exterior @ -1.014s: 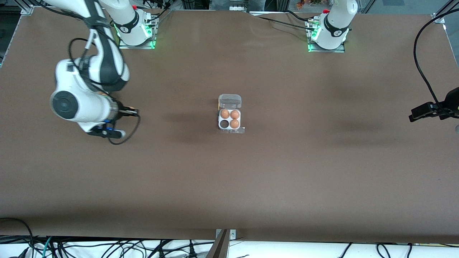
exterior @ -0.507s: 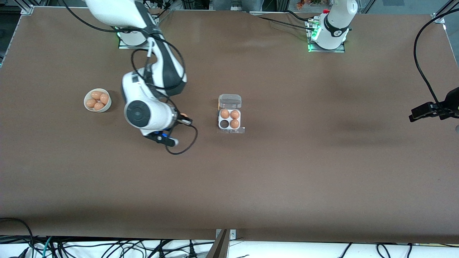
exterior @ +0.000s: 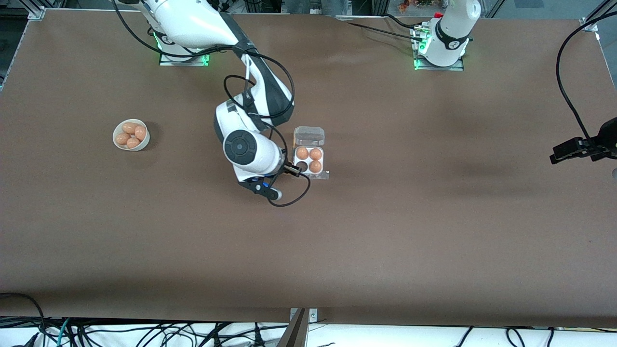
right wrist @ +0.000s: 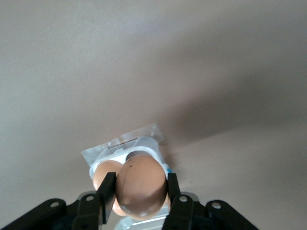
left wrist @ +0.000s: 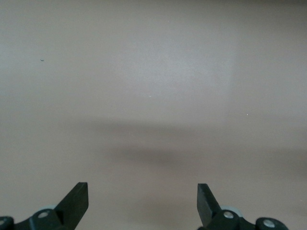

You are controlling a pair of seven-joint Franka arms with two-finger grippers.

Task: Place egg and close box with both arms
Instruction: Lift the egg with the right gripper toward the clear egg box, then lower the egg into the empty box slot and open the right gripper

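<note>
Next, I let go of the orange-brown egg with my right gripper in the empty cup of the white tray (exterior: 302,166) (right wrist: 138,156), next to the other eggs.
My right gripper (exterior: 291,170) is shut on an orange-brown egg (right wrist: 140,184) and hangs just beside the box (exterior: 309,172), at its empty cup (exterior: 302,166). The box is a clear case with a white tray, three eggs (exterior: 315,153) in its cups and its lid (exterior: 309,136) open toward the robots. In the right wrist view the box (right wrist: 120,146) lies just past the held egg. My left gripper (exterior: 559,153) waits over the left arm's end of the table, fingers (left wrist: 76,199) wide open and empty.
A round white bowl (exterior: 118,142) with several eggs stands toward the right arm's end of the table. Black cables run along the table's front edge, mostly at the right arm's end.
My right arm has swung from over the bowl across the table to the box, carrying the egg. The bowl is now uncovered. The left arm has not moved.
</note>
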